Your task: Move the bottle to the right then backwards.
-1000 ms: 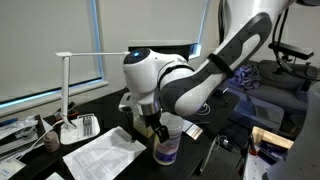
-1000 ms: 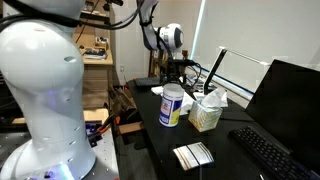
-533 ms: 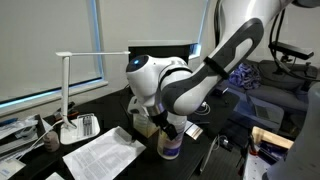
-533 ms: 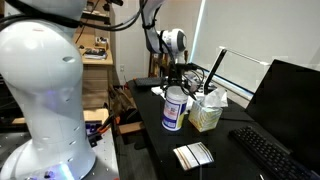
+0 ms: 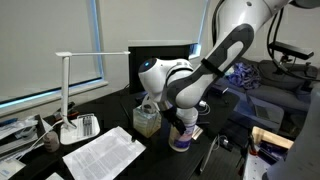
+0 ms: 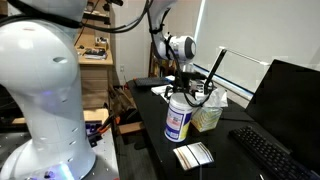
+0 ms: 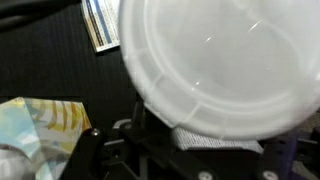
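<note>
The bottle's cap is between my wrist camera and my gripper's fingers, which reach down past it beside the bottle, so next I lift clear and take the bottle [image 6: 177, 123] from the side away from the papers.
The bottle [image 5: 181, 138] is translucent white with a white cap and a purple-blue label. It stands on the black desk in both exterior views [image 6: 177, 120], beside the pale green tissue box [image 6: 207, 116]. My gripper [image 6: 181, 94] comes down from above and its fingers reach past the cap beside the bottle, not shut on the bottle's top; in an exterior view [image 5: 178, 121] the arm hides most of the jaws. In the wrist view the white cap [image 7: 220, 60] fills the upper frame, with part of the gripper's fingers hidden behind its lower edge. The tissue box also shows behind the arm [image 5: 146, 121].
A white desk lamp [image 5: 64, 92] and printed papers [image 5: 100, 153] lie on the desk. A striped card [image 6: 193, 155] lies in front of the bottle. A keyboard [image 6: 266, 152] and dark monitor [image 6: 292, 100] stand beyond the tissue box.
My gripper has pushed the bottle across the desk, away from the lamp and papers, past the tissue box and closer to the striped card.
</note>
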